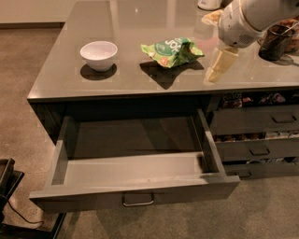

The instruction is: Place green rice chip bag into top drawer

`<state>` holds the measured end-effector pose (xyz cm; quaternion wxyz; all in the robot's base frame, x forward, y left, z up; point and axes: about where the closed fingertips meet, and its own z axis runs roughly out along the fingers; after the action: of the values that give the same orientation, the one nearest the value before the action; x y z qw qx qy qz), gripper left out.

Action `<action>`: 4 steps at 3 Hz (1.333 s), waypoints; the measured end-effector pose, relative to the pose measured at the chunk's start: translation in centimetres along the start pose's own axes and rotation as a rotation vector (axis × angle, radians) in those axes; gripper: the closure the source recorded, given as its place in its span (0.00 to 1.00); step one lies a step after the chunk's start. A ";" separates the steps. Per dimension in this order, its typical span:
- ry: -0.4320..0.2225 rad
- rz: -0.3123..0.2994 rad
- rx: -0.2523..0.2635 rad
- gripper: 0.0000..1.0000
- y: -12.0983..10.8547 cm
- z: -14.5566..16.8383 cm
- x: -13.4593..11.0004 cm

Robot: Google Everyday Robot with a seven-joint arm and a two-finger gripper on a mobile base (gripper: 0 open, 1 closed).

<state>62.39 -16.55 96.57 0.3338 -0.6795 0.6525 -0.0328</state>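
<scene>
The green rice chip bag is next for my gripper, which should go to it and close on the bag's crumpled middle [174, 50], between its two ends.
The green rice chip bag [172, 51] lies crumpled on the grey counter [140, 77], right of a white bowl [98, 54]. The top drawer [135, 192] is pulled wide open below the counter, its light grey floor [131, 169] bare, with a curved metal handle [138, 201] on its front. My gripper [219, 66] hangs from the white arm at the upper right. It is just above the counter, to the right of the bag and apart from it, and holds nothing that I can see.
Narrower dark drawers [254, 122] with black handles stack to the right, partly open with packets inside. A dark cup [275, 42] and a white object [209, 3] stand on the counter's far right. A black frame [9, 186] sits on the floor at lower left.
</scene>
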 end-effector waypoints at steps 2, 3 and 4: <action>-0.049 -0.106 -0.014 0.00 -4.6 5.1 -0.4; -0.050 -0.155 -0.013 0.00 -6.4 7.1 -0.5; -0.049 -0.183 -0.007 0.00 -7.7 8.7 -0.4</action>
<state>73.15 -13.22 93.82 0.3428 -0.7380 0.5795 -0.0442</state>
